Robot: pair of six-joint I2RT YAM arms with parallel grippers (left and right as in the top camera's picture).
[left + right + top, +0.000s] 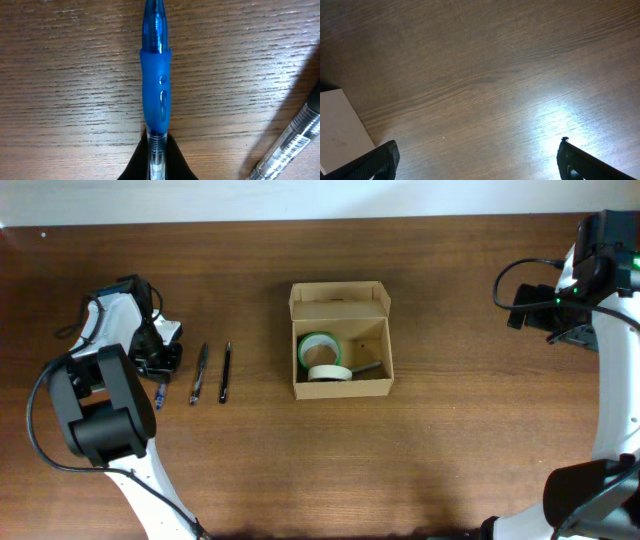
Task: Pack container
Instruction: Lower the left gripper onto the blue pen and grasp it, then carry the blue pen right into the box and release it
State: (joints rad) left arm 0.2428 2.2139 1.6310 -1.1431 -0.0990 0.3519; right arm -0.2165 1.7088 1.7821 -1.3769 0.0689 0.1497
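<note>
Next, I let go of the blue pen, now down on the table, with my left gripper across the green tape roll [332, 354] inside the tan cardboard container.
The tan cardboard container [340, 340] sits open mid-table with its flap lid back. Inside are a green tape roll [318, 348], a white tape roll [328, 372] and a dark pen-like thing [368, 366]. My left gripper [157, 372] is at the far left, down on the table, shut on a blue pen [156, 85]; its fingertips [156, 160] pinch the clear barrel. The pen's back end shows below the gripper in the overhead view [158, 397]. My right gripper [477, 157] is open and empty above bare table at the far right; a corner of the container [340, 127] shows at its left.
Two dark pens [200, 373] [225, 371] lie side by side right of the left gripper. One clear-barrelled pen [287, 140] shows at the right edge of the left wrist view. The right arm [600, 300] stands along the right edge.
</note>
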